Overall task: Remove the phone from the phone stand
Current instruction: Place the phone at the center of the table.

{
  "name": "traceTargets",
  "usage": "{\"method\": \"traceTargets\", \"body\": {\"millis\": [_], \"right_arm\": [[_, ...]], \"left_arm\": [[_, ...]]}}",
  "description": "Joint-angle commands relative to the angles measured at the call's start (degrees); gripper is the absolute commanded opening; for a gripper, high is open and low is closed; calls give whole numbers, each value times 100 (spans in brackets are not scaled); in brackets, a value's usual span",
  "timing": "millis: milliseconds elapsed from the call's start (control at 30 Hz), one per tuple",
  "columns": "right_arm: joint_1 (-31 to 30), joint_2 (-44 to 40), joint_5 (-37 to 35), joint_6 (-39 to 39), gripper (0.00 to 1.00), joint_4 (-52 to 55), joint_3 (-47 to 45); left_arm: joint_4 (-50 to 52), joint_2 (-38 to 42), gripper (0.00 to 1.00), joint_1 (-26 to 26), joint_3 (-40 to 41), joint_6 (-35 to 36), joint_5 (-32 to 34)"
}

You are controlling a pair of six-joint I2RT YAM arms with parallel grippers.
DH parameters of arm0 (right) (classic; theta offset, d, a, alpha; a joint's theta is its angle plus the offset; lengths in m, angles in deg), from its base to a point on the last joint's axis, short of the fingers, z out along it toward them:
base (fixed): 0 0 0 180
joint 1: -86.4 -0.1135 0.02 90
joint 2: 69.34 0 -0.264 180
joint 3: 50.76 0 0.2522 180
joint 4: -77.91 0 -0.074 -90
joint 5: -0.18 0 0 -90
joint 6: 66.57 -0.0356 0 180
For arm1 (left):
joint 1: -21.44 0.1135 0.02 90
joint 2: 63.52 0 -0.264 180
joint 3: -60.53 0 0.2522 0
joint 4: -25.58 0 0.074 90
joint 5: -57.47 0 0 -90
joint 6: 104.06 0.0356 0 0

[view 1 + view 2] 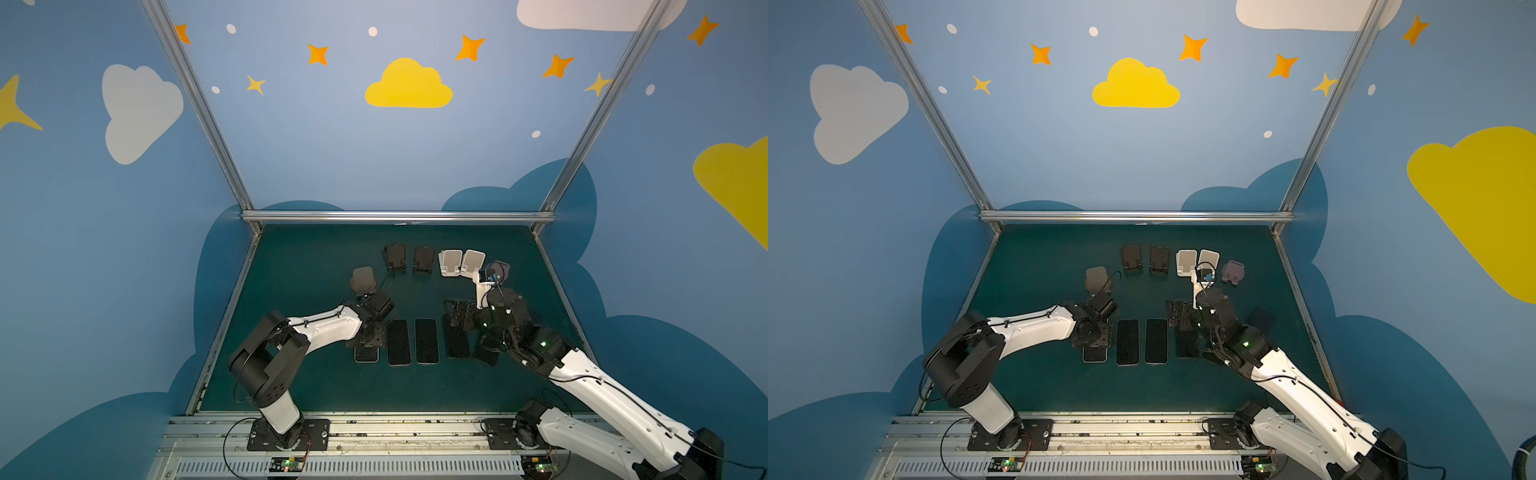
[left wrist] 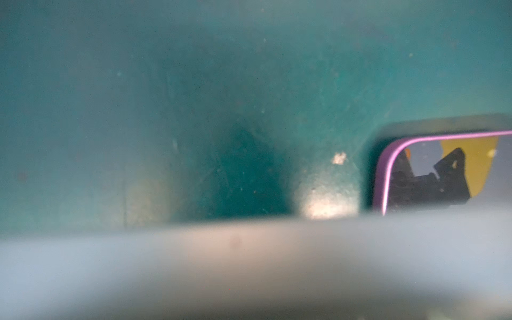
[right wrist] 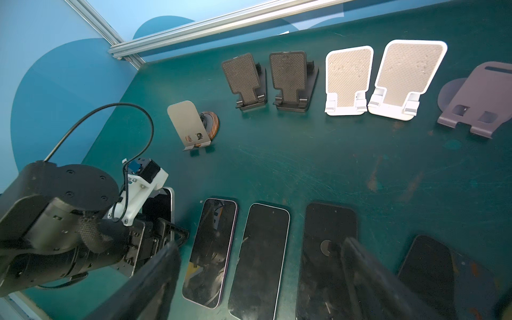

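The robot's left gripper needs to lay the silver-edged phone, now at the row's end, flat on the green table (image 1: 367, 342) next to the purple-edged phone.
Several dark phones lie flat in a row on the green table, among them a purple-edged phone (image 1: 366, 355), and beside it at the left end a silver-edged phone is held tilted, its far end raised off the table. Behind them stand several phone stands with no phone on any: a metal stand (image 3: 191, 124) on a wooden base, black stands (image 3: 243, 80), white stands (image 3: 349, 80) and a grey-purple stand (image 3: 482, 97). My left gripper (image 1: 369, 332) holds the silver-edged phone between its jaws. The left wrist view is blurred. My right gripper (image 3: 260, 277) hovers open above the middle phones.
Aluminium rails (image 1: 397, 216) and blue walls close off the table at the back and both sides. The fifth phone (image 3: 432, 271) lies skewed at the right end, under my right arm. Bare green mat (image 1: 332, 386) lies between the phones and the front rail.
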Motion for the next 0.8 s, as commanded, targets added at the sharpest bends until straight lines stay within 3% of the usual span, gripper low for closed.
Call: {"method": "traceTargets", "body": {"millis": [0,267,467,767], "right_arm": [[13,-94,-85,59,91,171,247],[18,-172,-80,68,91,304,350],[13,-269,-91,76,91,424,369],[5,-332,-38,79,91,526,493]], "left_arm": [[-275,-414,70,-24,174,-63,-83],[-299,-588,72,-178,171,-100,-510],[40,-881,73,-397,28,-153,-105],[87,-1072,74,-614,63,-319,-44]]}}
